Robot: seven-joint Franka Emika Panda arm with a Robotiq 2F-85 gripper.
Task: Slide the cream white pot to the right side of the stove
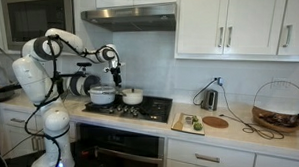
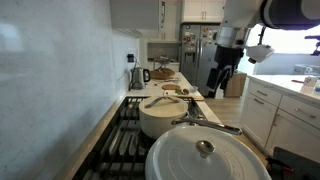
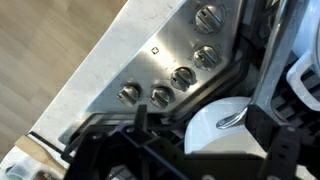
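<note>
The cream white pot's metal handle (image 1: 119,95) (image 3: 258,98) is beside the larger white pot. My gripper goes down to it next and closes there, close to the pot's side.
The cream white pot (image 1: 133,95) stands on the stove (image 1: 139,111) with its lid on, beside a larger white pot (image 1: 102,93). It sits behind that larger pot's lid in an exterior view (image 2: 165,116). My gripper (image 1: 115,70) hangs above the pots, open and empty; it also shows in an exterior view (image 2: 221,80). In the wrist view the gripper (image 3: 205,120) has its dark fingers spread on either side of the pot's pale lid (image 3: 215,140), which has a metal loop handle. It is not touching the lid.
The big white pot's lid (image 2: 205,155) fills the foreground. The stove knobs (image 3: 182,77) line the front panel. On the counter past the stove are a cutting board (image 1: 187,122), a kettle (image 1: 210,98), a round wooden board (image 1: 216,122) and a wire basket (image 1: 279,106).
</note>
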